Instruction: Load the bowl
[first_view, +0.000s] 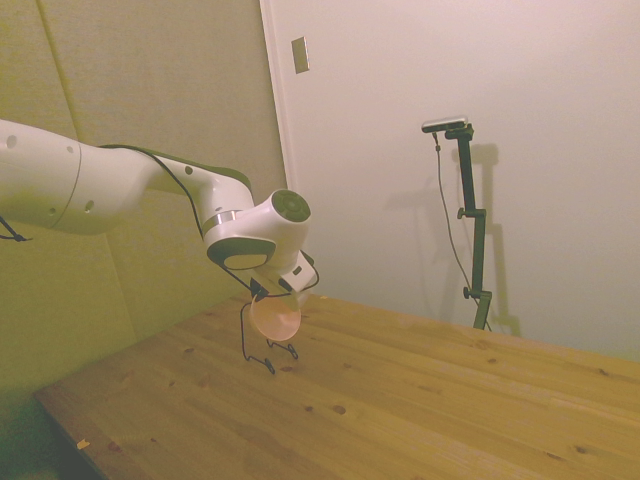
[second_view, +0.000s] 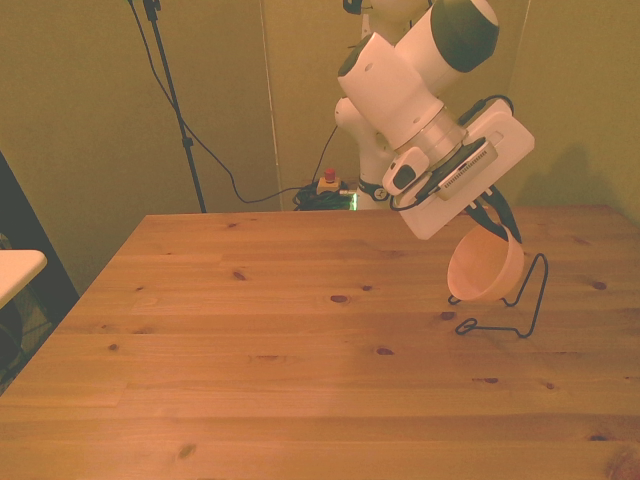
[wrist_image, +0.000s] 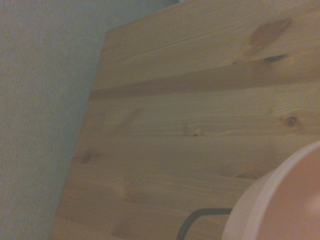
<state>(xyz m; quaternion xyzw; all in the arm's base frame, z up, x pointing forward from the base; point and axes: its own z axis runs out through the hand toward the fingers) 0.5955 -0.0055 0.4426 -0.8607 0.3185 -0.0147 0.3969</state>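
Note:
Next, my gripper lets go of the pale pink bowl between the base wires and upright loop of the black wire rack (second_view: 504, 292).
The pale pink bowl (second_view: 485, 268) hangs tilted on its side just above the table, its rim pinched by my gripper (second_view: 497, 228), which is shut on it. The bowl hangs just above a thin black wire rack (second_view: 532, 296) that stands on the wooden table at the front view's right. From the side, the bowl (first_view: 275, 317) hangs under the gripper (first_view: 272, 293), with the rack (first_view: 256, 347) below and beside it. The wrist view catches the bowl's rim (wrist_image: 280, 200) and a bit of rack wire (wrist_image: 200, 216). Whether the bowl touches the rack I cannot tell.
The wooden table (second_view: 260, 330) stretches wide toward the front view's left. A red button box (second_view: 327, 184) and cables lie behind the far edge. The corner of a white surface (second_view: 15, 265) shows at the left.

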